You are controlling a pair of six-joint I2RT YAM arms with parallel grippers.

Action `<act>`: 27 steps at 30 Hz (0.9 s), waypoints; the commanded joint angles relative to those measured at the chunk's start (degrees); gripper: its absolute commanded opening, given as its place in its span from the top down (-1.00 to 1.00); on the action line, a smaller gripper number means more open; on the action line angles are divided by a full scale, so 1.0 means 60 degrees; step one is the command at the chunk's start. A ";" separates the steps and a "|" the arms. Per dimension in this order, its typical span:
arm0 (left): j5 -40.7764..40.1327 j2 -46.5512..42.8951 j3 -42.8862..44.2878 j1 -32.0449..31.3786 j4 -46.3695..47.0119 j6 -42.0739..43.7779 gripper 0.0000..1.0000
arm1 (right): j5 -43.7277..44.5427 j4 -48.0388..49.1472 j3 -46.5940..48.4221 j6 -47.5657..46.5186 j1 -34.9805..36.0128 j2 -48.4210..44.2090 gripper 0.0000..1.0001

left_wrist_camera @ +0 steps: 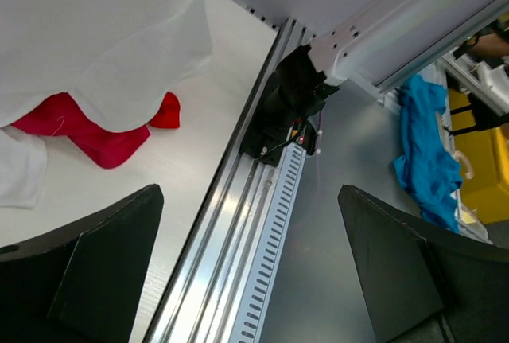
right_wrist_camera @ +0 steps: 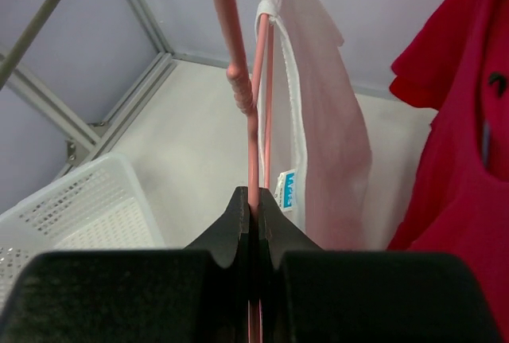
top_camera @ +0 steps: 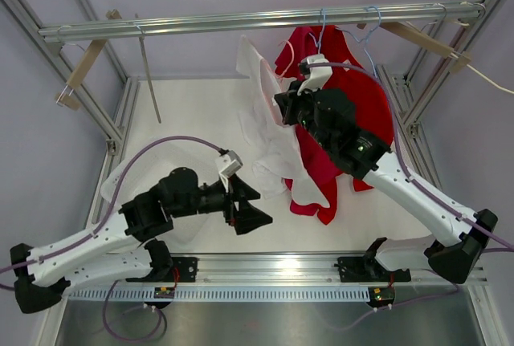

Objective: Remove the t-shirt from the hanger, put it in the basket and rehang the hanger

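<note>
Next, my left gripper goes to the white t-shirt's lower hem corner (top_camera: 318, 197) (left_wrist_camera: 127, 111), hanging in front of the red t-shirt, and closes there.
A white t-shirt (top_camera: 269, 121) hangs on a pink hanger (right_wrist_camera: 243, 80) at the middle back, its hem draped on the table. It also shows in the right wrist view (right_wrist_camera: 318, 136) and the left wrist view (left_wrist_camera: 95, 33). My right gripper (top_camera: 283, 107) is shut on the pink hanger's bar (right_wrist_camera: 254, 204), just beside the shirt's collar. My left gripper (top_camera: 250, 206) is open and empty, low over the table's front, apart from the shirt; its fingers (left_wrist_camera: 95, 263) frame the front rail.
A red t-shirt (top_camera: 365, 101) hangs on a blue hanger (top_camera: 321, 29) from the overhead rail (top_camera: 201, 23), right behind the white one. A white basket (top_camera: 128, 177) sits at the left under my left arm. Frame posts stand on both sides.
</note>
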 commanded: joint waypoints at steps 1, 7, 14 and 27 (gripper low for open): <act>-0.2841 0.0843 0.0658 -0.0997 0.0701 0.0552 -0.98 | 0.0762 0.1424 -0.0020 0.0556 0.0738 -0.0326 1.00; -0.4308 0.2351 0.1376 -0.2141 0.1317 0.0831 -0.98 | 0.1379 0.1629 0.0082 0.0468 0.1472 -0.0164 1.00; -0.6053 0.3042 0.1568 -0.2581 0.1917 0.0773 -0.98 | 0.1658 0.2040 0.0024 0.0160 0.2176 -0.0339 1.00; -0.7870 0.3833 0.1729 -0.3386 0.2620 0.1548 0.39 | 0.1394 0.1997 -0.0328 0.0234 0.2294 -0.0925 1.00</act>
